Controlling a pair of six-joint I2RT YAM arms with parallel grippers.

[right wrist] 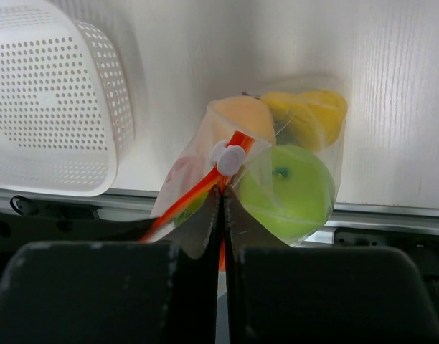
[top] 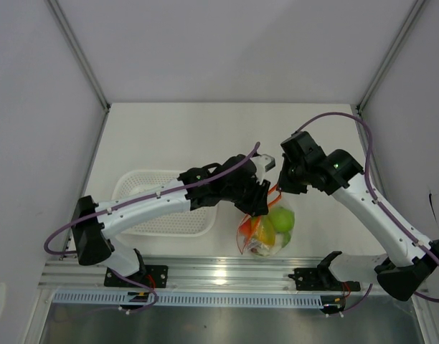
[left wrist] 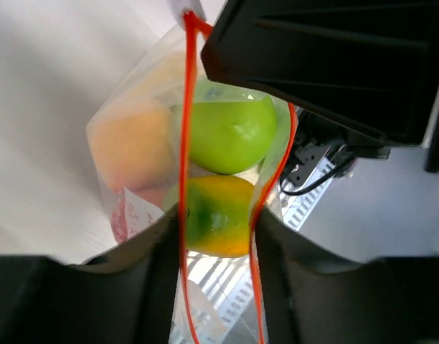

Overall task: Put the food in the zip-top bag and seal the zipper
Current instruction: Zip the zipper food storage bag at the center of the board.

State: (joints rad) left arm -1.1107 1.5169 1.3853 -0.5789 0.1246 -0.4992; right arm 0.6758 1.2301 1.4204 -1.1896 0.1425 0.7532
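Note:
My right gripper is blocking the zipper just below the white slider. So my left gripper will pinch the zipper's open halves (left wrist: 183, 201) before my right gripper moves away.
The clear zip-top bag (top: 266, 233) hangs between my two grippers near the table's front edge. It holds a green fruit (left wrist: 230, 132), a yellow-orange fruit (left wrist: 216, 222), a pale orange fruit (left wrist: 130, 147) and a small red one (left wrist: 123, 215). My left gripper (left wrist: 217, 218) is open. Its fingers stand outside the two halves of the red-orange zipper (left wrist: 182, 143), which are apart. My right gripper (right wrist: 223, 197) is shut on the zipper strip (right wrist: 191, 193) just below its white slider (right wrist: 230, 159). In the top view the left gripper (top: 261, 204) and right gripper (top: 280, 185) meet above the bag.
The white slotted basket (top: 162, 204) sits left of the bag under my left arm; it also shows in the right wrist view (right wrist: 47, 100). The metal rail (top: 219, 272) runs along the front edge just below the bag.

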